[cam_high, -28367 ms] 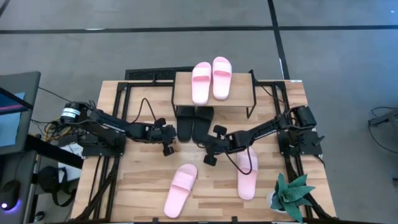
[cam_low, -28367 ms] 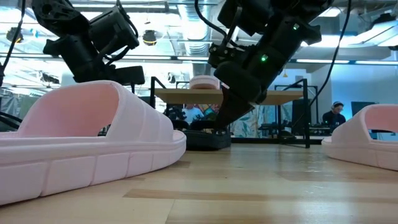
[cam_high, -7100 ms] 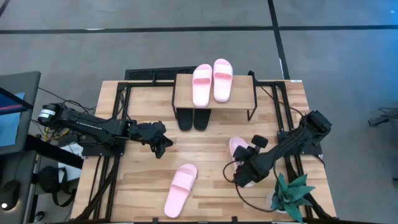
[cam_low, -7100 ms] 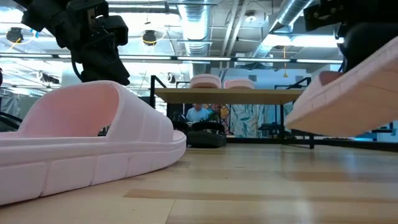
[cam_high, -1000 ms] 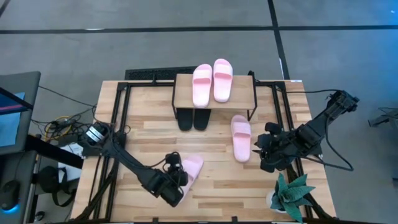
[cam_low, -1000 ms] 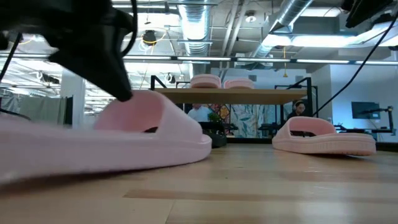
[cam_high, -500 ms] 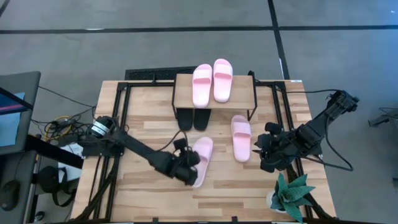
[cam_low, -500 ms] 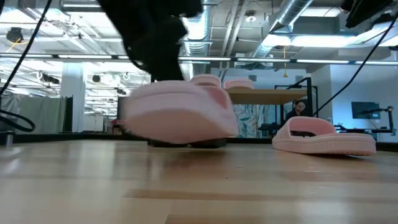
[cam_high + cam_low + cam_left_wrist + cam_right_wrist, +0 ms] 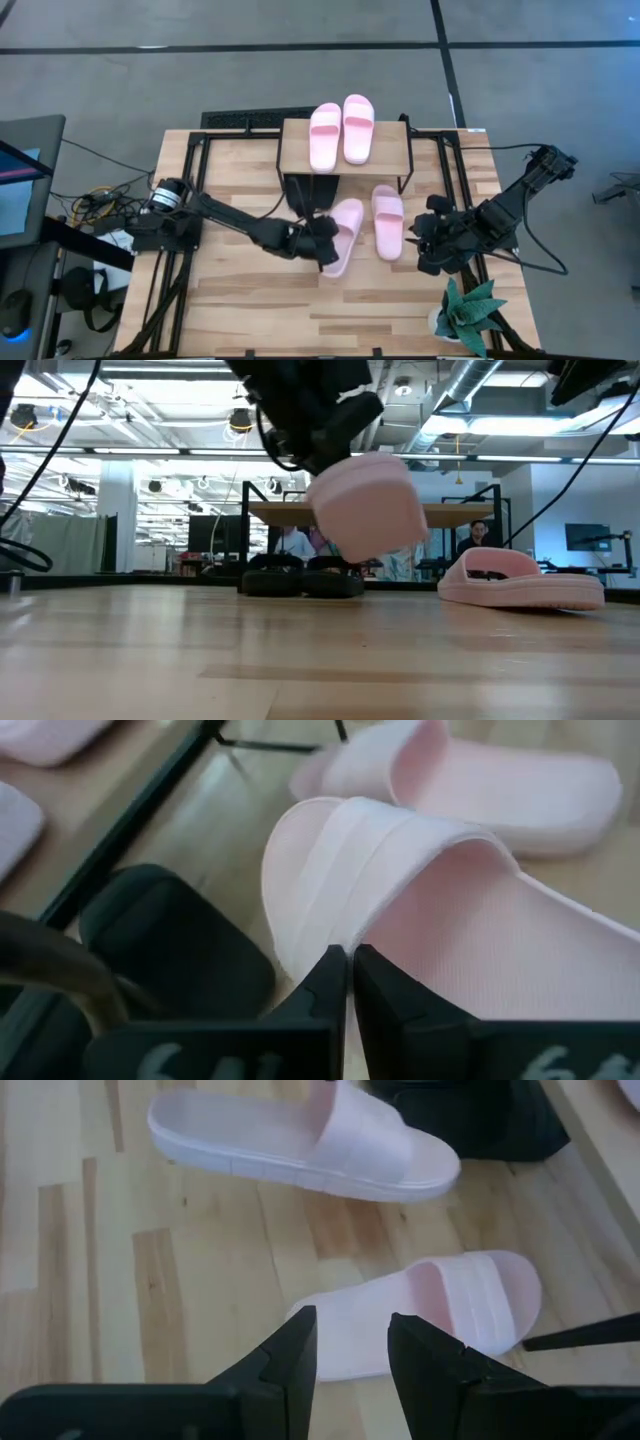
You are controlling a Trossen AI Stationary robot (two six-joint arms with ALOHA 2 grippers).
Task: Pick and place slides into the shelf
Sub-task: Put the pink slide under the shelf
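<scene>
Next, I let go of the pale pink slide with my left gripper close alongside the pink slide resting on the table (image 9: pixel 357 223).
My left gripper (image 9: pixel 323 243) is shut on a pale pink slide (image 9: pixel 344 234) at the table's middle, just in front of the shelf (image 9: pixel 385 158); the slide hangs above the table in the low view (image 9: pixel 366 510). Two pink slides (image 9: pixel 340 130) lie on the shelf's top board. Black slides (image 9: pixel 303 192) lie under it. Another pink slide (image 9: pixel 388 221) rests sole-down on the table to the right. My right gripper (image 9: pixel 431 247) hovers open at the right, touching nothing. My left gripper pinches the edge of the pink slide's wide strap (image 9: pixel 338 934) between its two fingers (image 9: pixel 326 975). The fingers slant down from the table's left side. The slide is lifted clear of the table and tilted, its sole off level (image 9: pixel 360 525).
A green potted plant (image 9: pixel 472 315) stands at the near right corner. The shelf's thin black legs (image 9: pixel 405 175) stand beside the resting pink slide. Bare wood lies along the near half of the table (image 9: pixel 300 310). Cables trail off the left edge (image 9: pixel 110 205).
My left gripper has swung to the right, up to the shelf's front, and rolled. The pink slide has gone with it, lifted clear of the table and turned about. My right gripper has risen, moved out to the right and partly opened.
</scene>
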